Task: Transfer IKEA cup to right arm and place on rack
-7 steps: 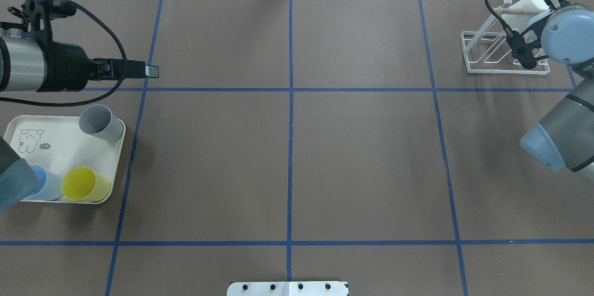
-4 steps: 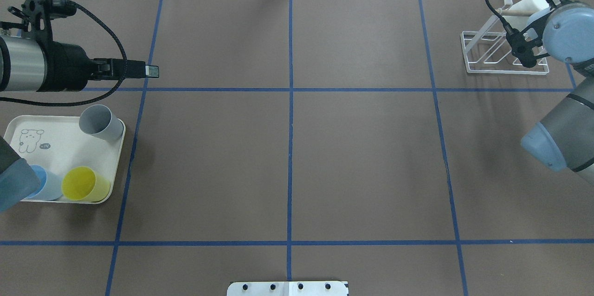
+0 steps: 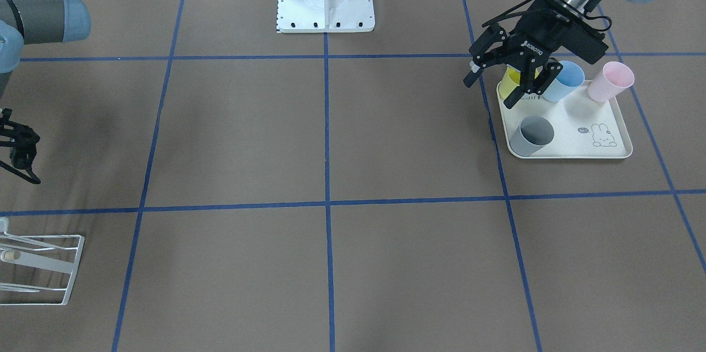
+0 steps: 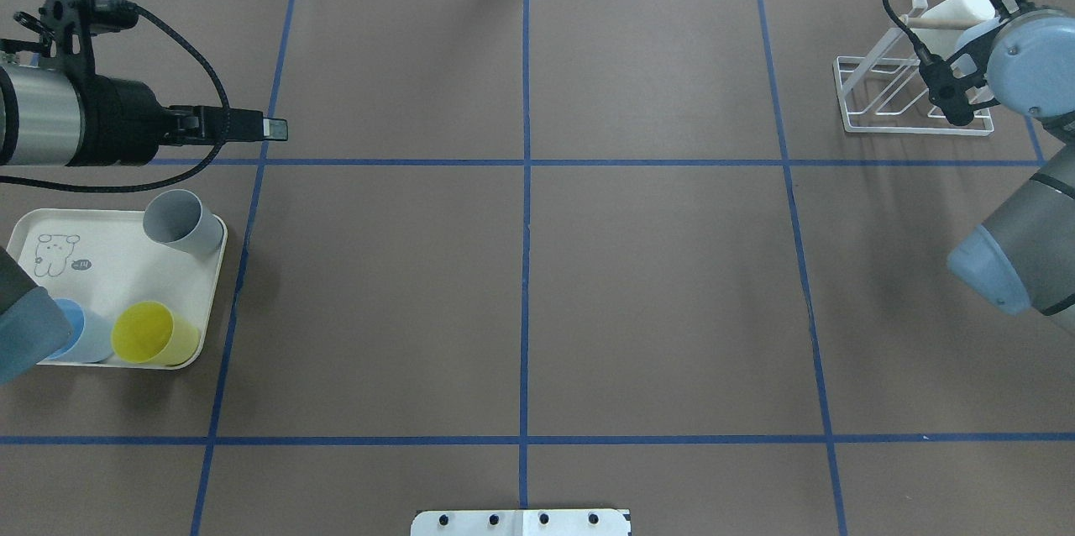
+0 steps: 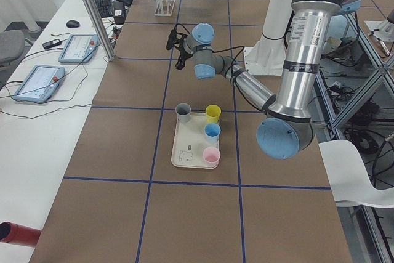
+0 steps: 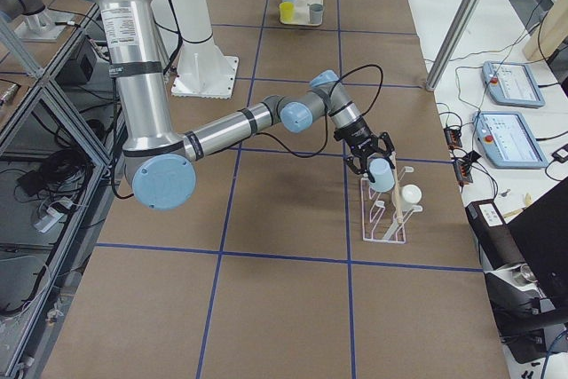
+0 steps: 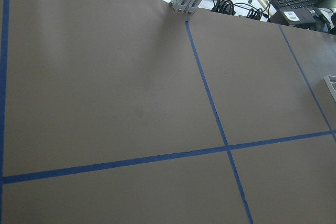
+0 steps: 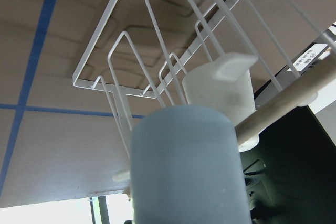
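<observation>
Next, my right gripper lets go of the light blue IKEA cup on the white wire rack point(image 3: 6, 233) point(image 8: 150, 106), next to the white cup.
A light blue IKEA cup point(image 8: 186, 166) fills the bottom of the right wrist view, hanging in the air just before the white wire rack point(image 8: 126, 33). In the exterior right view my right gripper point(image 6: 373, 163) grips this cup point(image 6: 381, 173) right over the rack point(image 6: 383, 219). Its fingers stay outside the wrist view. A white cup point(image 8: 218, 95) sits on the rack's wires, behind the wooden bar. My left gripper point(image 3: 499, 87) hangs open and empty high beside the cream tray point(image 3: 573, 148).
The tray holds a grey cup point(image 3: 532, 136), a yellow cup point(image 3: 515, 77), a blue cup point(image 3: 565, 80) and a pink cup point(image 3: 609, 81). The rack point(image 4: 878, 91) stands at the table's far right corner. Blue tape lines cross the brown table.
My right wrist has shifted slightly to the right beside the rack, uncovering more of the white cup on the wires. The left arm has not moved.
</observation>
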Controlling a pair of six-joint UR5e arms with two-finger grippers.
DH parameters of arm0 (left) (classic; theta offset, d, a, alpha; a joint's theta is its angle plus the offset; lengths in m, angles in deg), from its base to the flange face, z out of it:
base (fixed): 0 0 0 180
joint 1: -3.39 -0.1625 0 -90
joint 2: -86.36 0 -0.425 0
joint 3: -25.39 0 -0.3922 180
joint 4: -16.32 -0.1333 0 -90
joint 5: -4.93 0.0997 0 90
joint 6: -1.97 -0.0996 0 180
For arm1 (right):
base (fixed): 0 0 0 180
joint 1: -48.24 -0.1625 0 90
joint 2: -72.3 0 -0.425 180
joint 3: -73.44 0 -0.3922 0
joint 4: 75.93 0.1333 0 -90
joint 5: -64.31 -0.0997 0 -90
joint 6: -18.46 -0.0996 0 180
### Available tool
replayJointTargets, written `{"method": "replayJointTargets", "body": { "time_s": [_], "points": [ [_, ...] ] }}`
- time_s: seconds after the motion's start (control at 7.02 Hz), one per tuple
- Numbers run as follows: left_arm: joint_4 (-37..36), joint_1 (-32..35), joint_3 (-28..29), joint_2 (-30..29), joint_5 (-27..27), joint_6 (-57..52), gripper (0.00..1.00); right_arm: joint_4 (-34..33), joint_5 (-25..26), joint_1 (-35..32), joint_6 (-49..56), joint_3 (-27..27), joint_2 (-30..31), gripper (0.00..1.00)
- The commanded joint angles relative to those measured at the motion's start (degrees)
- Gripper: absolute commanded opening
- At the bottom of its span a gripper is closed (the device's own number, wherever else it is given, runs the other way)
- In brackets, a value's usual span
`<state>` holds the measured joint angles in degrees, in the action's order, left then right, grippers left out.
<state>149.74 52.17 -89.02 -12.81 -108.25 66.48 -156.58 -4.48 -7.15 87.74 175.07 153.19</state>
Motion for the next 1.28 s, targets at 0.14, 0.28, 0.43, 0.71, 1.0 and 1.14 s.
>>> {"method": "replayJointTargets", "body": {
  "time_s": [0.14,0.28,0.43,0.71,1.0,1.14],
  "points": [
    [0.00,0.00,0.06,-0.06,0.06,0.00,1.00,-0.03,-0.20,0.19,-2.47,-0.57,0.23,0.00],
    [0.00,-0.09,0.06,-0.06,0.06,0.00,1.00,-0.03,-0.20,0.36,-2.48,-0.74,0.14,0.00],
    [0.00,-0.09,0.06,-0.06,0.06,0.00,1.00,-0.03,-0.20,0.36,-2.48,-1.18,0.23,0.00],
    [0.00,-0.09,0.06,-0.06,0.06,0.00,1.00,-0.03,-0.20,1.15,-2.66,-1.79,-0.03,0.00],
    [0.00,-0.09,0.06,-0.06,0.06,0.00,1.00,0.06,-0.20,1.77,-2.74,-2.93,-0.64,0.00],
    [0.00,-0.09,0.06,-0.06,0.06,0.00,1.00,0.06,-0.12,1.77,-2.66,-2.94,-0.65,0.04]
  ]
}}
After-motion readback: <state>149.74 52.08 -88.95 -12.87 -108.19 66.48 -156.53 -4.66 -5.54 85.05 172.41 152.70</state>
